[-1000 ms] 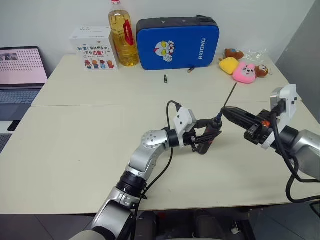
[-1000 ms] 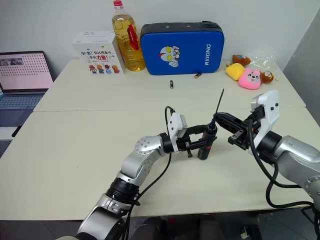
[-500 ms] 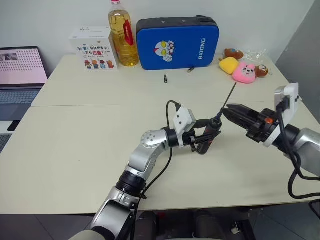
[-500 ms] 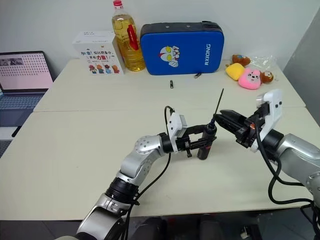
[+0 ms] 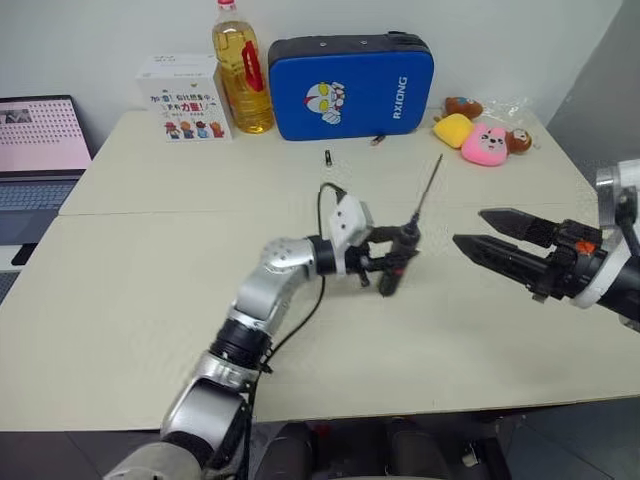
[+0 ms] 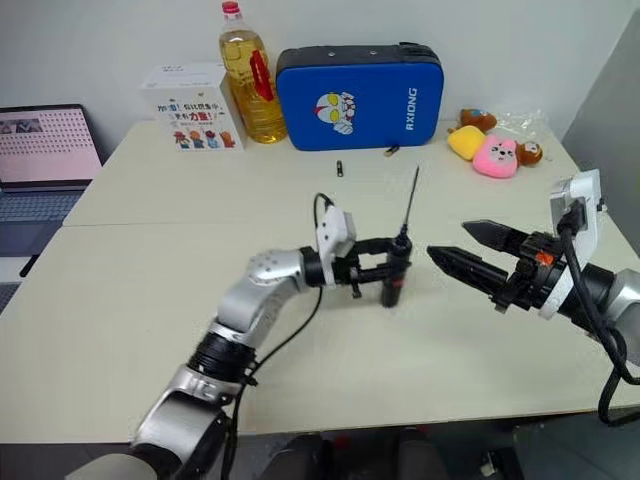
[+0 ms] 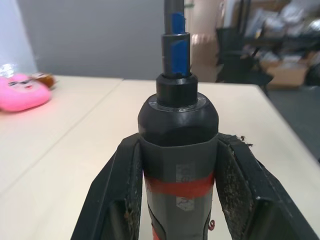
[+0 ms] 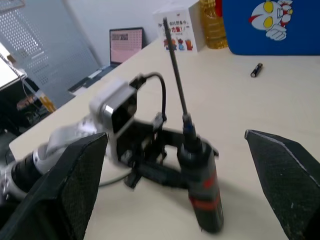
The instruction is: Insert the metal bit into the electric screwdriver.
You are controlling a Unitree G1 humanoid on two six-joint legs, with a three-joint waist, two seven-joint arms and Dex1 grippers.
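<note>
I will release the electric screwdriver with my left gripper on the bare table just this side of the seam (image 5: 313,267).
The electric screwdriver (image 5: 396,268), black with a red band, stands nearly upright just above the table's middle, and my left gripper (image 5: 393,262) is shut on its body. In the left wrist view both fingers (image 7: 125,200) press against its sides (image 7: 177,145). The metal bit (image 5: 428,190), a thin grey rod, rises out of the screwdriver's top end and leans slightly right. My right gripper (image 5: 468,227) is open, hovering to the right of the screwdriver and apart from it, with nothing between its fingers. The right wrist view shows the screwdriver (image 8: 204,187) and bit (image 8: 175,65) ahead.
Along the table's far edge stand a blue case (image 5: 345,85), an oil bottle (image 5: 240,75), a white box (image 5: 183,95) and plush toys (image 5: 470,135). A short dark battery (image 5: 327,157) and a small brass piece (image 5: 378,140) lie before the case. A laptop (image 5: 40,140) sits far left.
My right gripper has let go of the bit, opened wide and drawn back to the right. My left gripper has carried the screwdriver, with the bit standing in it, to the left.
</note>
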